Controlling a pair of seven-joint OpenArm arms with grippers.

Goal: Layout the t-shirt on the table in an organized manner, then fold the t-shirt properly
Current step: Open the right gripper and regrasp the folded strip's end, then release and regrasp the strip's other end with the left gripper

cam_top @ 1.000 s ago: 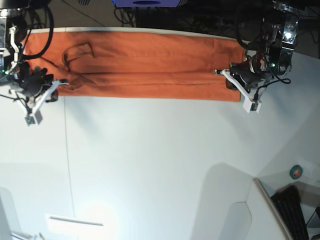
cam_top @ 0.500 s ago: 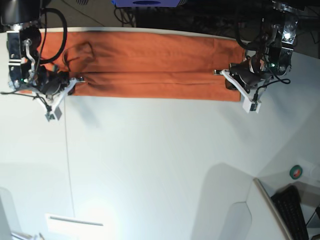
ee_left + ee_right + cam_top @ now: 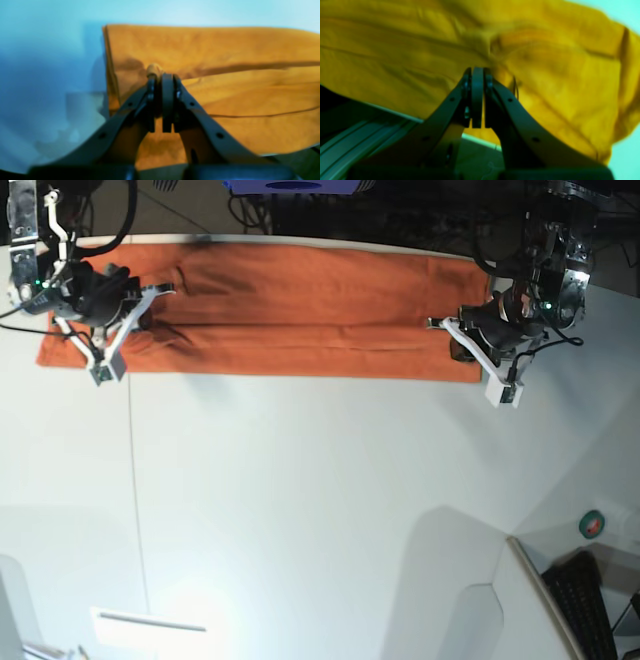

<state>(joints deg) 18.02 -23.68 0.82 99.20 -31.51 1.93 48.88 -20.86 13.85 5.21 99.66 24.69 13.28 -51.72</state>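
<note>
Next, I open my left gripper, which is pinching a small lump inside the t-shirt's side edge, and grip the side edge's stacked layers [image 3: 112,85] before I fold this end of the t-shirt over.
The orange t-shirt [image 3: 300,310] lies as a long folded strip along the far edge of the white table [image 3: 320,500]. My left gripper [image 3: 460,346] sits at the strip's right end. In the left wrist view the gripper [image 3: 162,75] is shut, with a small lump of the t-shirt [image 3: 225,50] pinched at its tips near the cloth's side edge. My right gripper [image 3: 138,315] is over the strip's left end. In the right wrist view it [image 3: 477,71] is shut, and the blurred t-shirt [image 3: 407,50] puckers toward its tips.
The table's far edge runs just behind the shirt, with dark cables beyond it. A thin dark seam [image 3: 135,480] crosses the tabletop on the left. A green tape roll [image 3: 593,524] and a black keyboard [image 3: 585,605] sit at the lower right.
The right gripper moved from the shirt's near-left edge up and onto the strip. The collar loop seen there earlier no longer shows. The left arm barely moved.
</note>
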